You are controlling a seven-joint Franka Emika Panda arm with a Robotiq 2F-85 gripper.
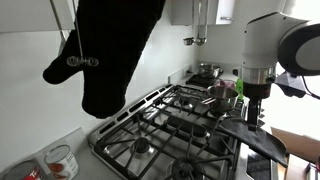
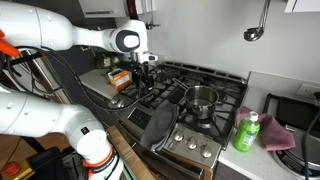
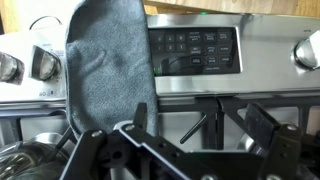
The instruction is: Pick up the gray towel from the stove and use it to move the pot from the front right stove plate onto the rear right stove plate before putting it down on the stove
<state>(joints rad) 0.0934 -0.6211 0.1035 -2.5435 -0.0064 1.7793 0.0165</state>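
Note:
My gripper is going to close on the gray towel's corner (image 1: 222,125) (image 3: 149,124) at the end of the towel that lies over the black grate, away from the control panel.
The gray towel (image 3: 105,65) hangs over the stove's front edge and control panel; it shows in both exterior views (image 2: 160,125) (image 1: 256,136). The steel pot (image 2: 201,99) stands on a burner on the right side of the stove, and also shows far back in an exterior view (image 1: 207,72). My gripper (image 2: 145,82) (image 1: 251,106) is open and empty. It hovers above the left part of the stove, apart from the towel and far from the pot. In the wrist view its fingers (image 3: 200,125) frame the grate, with the towel up and to the left.
Black cast-iron grates (image 2: 170,85) cover the stove. A green bottle (image 2: 247,132) and a pink cloth (image 2: 281,136) lie on the counter to the right. A black oven mitt (image 1: 112,50) hangs close to the camera. Knobs (image 3: 40,62) line the front panel.

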